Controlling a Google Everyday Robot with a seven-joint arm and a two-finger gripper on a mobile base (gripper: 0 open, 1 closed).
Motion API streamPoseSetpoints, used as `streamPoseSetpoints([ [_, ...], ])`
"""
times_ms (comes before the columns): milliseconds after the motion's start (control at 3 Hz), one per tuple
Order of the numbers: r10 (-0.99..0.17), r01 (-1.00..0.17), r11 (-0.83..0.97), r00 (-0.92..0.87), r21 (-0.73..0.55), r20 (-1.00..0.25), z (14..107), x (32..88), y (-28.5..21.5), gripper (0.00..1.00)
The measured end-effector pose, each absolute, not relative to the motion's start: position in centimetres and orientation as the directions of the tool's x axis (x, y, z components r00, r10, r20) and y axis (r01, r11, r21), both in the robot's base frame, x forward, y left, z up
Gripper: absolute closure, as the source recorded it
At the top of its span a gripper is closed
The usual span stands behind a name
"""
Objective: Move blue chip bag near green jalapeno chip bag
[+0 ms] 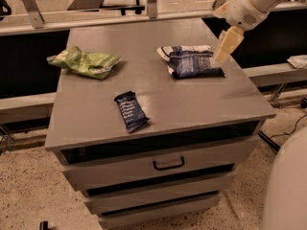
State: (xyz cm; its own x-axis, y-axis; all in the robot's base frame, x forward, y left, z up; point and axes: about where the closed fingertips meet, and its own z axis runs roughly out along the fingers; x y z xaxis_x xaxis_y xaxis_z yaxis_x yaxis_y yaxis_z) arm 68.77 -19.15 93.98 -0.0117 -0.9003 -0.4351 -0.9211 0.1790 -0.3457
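Note:
The robot's gripper will next close on the dark end [209,63] of the blue chip bag, opposite the bag's white end.
The blue chip bag [192,61] lies on the right side of the grey cabinet top [192,99], its white end toward the left. The green jalapeno chip bag [85,63] lies at the left side of the top, well apart from the blue bag. My gripper [226,46] hangs from the white arm at the upper right, just above the right end of the blue bag. It holds nothing that I can see.
A small narrow dark blue bar wrapper [130,110] lies near the front middle of the top. The cabinet has drawers below with a black handle [169,164]. A metal rail and posts [152,1] run behind the cabinet. A ledge lies at the right.

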Motion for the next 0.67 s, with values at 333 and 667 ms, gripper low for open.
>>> streamPoseSetpoints([
  [333, -0.876, -0.927, 0.232, -0.067, -0.295, -0.478, 92.0, 69.8, -18.2, 0.00],
  [667, -0.858, -0.932, 0.267, -0.114, -0.246, -0.500, 89.9, 69.9, -17.6, 0.00],
])
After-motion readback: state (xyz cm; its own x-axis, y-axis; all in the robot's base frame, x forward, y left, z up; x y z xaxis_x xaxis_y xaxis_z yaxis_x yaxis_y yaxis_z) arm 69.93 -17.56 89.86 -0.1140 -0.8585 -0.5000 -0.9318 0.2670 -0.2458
